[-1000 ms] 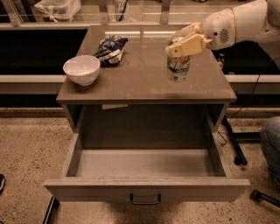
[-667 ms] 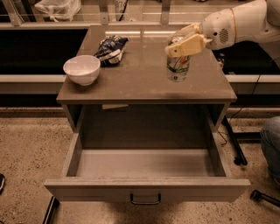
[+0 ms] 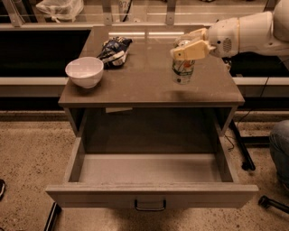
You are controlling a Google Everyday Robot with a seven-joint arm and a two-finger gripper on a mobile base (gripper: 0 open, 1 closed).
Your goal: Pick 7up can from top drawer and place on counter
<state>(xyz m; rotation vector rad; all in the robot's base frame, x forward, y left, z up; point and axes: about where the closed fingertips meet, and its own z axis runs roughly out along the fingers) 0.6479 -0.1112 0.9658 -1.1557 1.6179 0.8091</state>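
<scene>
Next, I let go of the 7up can upright on the counter [image 3: 175,88] close to the counter's front edge, across from the white bowl.
The 7up can [image 3: 183,72] stands upright on the right side of the counter [image 3: 144,83]; whether its base touches the top I cannot tell. My gripper [image 3: 187,43] reaches in from the right and is closed around the can's top, with cream fingers [image 3: 190,51] on either side. The top drawer [image 3: 153,194] is pulled fully open below the counter and its inside is bare. Its dark bar handle [image 3: 150,206] faces the front.
A white bowl [image 3: 84,71] sits at the counter's left front. A dark blue-and-white snack bag [image 3: 115,48] lies behind it. A railing and a plastic bag [image 3: 58,9] are at the back. A dark stand leg [image 3: 241,149] is on the floor to the right.
</scene>
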